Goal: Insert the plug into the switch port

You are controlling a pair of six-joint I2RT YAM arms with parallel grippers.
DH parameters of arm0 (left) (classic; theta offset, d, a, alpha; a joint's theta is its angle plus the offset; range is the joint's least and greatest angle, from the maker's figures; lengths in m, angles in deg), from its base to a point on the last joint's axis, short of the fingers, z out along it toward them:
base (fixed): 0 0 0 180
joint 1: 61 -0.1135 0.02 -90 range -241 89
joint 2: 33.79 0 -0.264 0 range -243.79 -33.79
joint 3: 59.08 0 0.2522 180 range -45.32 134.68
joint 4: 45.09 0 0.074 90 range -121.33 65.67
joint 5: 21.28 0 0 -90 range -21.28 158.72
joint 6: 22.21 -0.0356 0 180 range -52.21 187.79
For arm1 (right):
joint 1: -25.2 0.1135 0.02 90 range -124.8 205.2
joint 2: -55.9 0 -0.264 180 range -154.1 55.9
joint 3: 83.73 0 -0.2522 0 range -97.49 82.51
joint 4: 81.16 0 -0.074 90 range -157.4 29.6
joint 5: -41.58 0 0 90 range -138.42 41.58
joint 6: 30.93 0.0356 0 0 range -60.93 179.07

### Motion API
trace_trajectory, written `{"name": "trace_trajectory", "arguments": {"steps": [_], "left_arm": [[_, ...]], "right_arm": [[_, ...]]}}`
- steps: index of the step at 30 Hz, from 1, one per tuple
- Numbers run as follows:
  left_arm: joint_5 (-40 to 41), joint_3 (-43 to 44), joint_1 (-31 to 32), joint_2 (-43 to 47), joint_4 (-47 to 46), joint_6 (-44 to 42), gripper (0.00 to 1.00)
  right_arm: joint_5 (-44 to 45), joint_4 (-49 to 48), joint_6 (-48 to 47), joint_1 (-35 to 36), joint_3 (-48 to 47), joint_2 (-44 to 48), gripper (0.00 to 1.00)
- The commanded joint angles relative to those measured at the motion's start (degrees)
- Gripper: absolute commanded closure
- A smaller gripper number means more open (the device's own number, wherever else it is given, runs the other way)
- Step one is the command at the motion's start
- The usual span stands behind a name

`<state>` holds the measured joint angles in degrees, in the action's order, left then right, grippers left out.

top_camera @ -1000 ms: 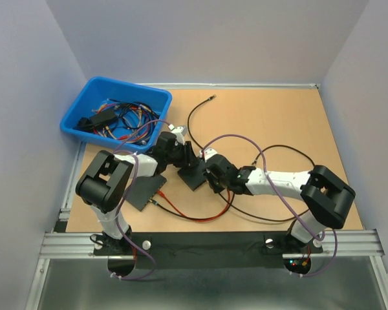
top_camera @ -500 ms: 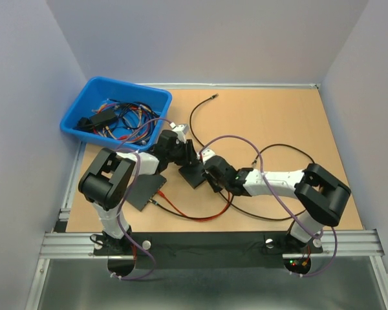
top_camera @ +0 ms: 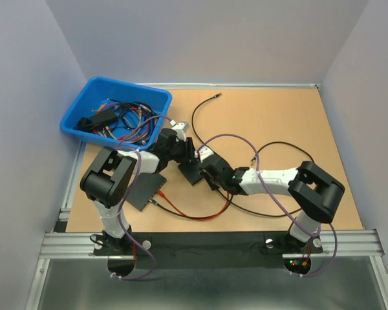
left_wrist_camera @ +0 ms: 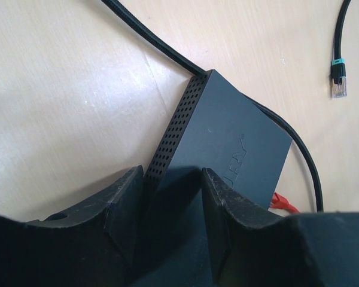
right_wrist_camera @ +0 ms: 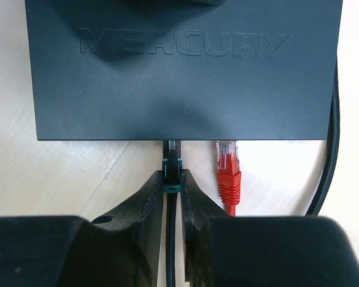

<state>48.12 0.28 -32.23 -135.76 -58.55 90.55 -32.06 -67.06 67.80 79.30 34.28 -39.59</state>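
My right gripper needs to let go of the black plug on the table (top_camera: pixel 211 137), beside the curve that the black cable makes toward the back wall.
The black Mercury switch (right_wrist_camera: pixel 179 66) lies flat on the table; it also shows in the top view (top_camera: pixel 193 171) and the left wrist view (left_wrist_camera: pixel 227 143). My left gripper (left_wrist_camera: pixel 172 206) is shut on the middle of the switch's long back edge. My right gripper (right_wrist_camera: pixel 171 186) is shut on a black plug with a teal collar (right_wrist_camera: pixel 170 170), whose tip sits at the switch's near edge, in a port. A red plug (right_wrist_camera: pixel 228 170) lies loose on the table beside it.
A blue bin (top_camera: pixel 116 113) of cables stands at the back left. A flat black plate (top_camera: pixel 145 188) lies near the left arm. Black cable (top_camera: pixel 200 113) and red cable (top_camera: pixel 194 216) loop over the table. A loose teal-collared plug (left_wrist_camera: pixel 338 75) lies at the far right.
Both grippers and the switch have shifted slightly toward the back left. The black cable's free end at the back has slid a little to the right.
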Motion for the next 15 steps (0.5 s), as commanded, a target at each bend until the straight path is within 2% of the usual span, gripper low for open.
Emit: {"name": "trace_trajectory", "arguments": {"steps": [1, 15], "left_arm": [[-4.27, -2.63, 2.51, -4.46, 13.86, -0.44, 0.48], [-1.2, -3.59, 2.51, -2.27, 14.48, 1.4, 0.48]], "right_arm": [[1.39, -13.35, -0.73, -0.32, -3.54, -3.31, 1.0], [4.73, -13.26, -2.14, -1.19, -6.18, -6.29, 0.99]]}}
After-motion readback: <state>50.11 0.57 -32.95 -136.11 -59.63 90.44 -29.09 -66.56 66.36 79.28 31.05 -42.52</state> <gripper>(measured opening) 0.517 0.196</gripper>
